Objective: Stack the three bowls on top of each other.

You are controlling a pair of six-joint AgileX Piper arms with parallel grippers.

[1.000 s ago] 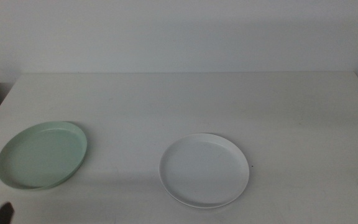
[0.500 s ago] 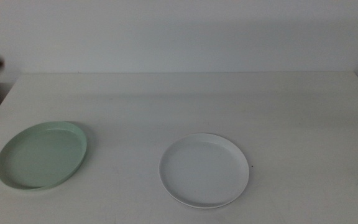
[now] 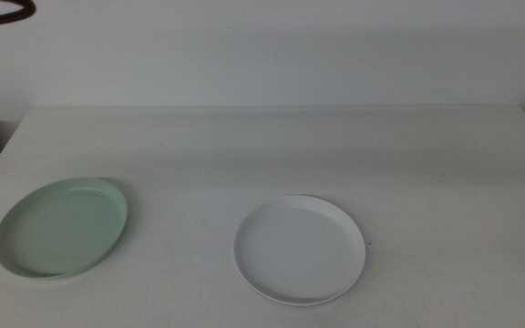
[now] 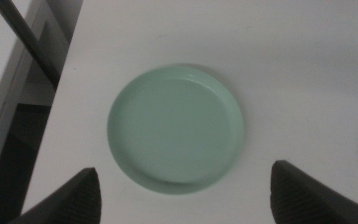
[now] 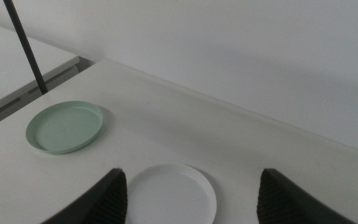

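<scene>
The green bowl's rim [image 3: 8, 212] [image 4: 112, 112], on the side that faces away from the white bowl, will be gripped by my left gripper as it closes there.
A mint green bowl [image 3: 60, 227] lies near the table's left edge and a white bowl [image 3: 300, 248] lies at the front middle, both flat and apart. The third bowl is out of the middle view. My left gripper [image 4: 185, 208] is open wide and empty, high above the green bowl [image 4: 175, 137], looking straight down on it. My right gripper [image 5: 191, 208] is open and empty, raised at the near side, with the white bowl [image 5: 169, 193] between its jaws in the picture and the green bowl [image 5: 65, 127] farther off. Neither gripper's jaws show in the middle view.
A thin dark curved piece [image 3: 3, 9] shows in the middle view's top left corner. The table's left edge [image 4: 61, 124] drops to a dark frame. A dark pole [image 5: 23, 46] and a side surface [image 5: 11, 62] stand beyond that edge.
A dark piece at the middle view's left edge has risen from the bottom left corner to the top left corner. The two bowls have not moved.
</scene>
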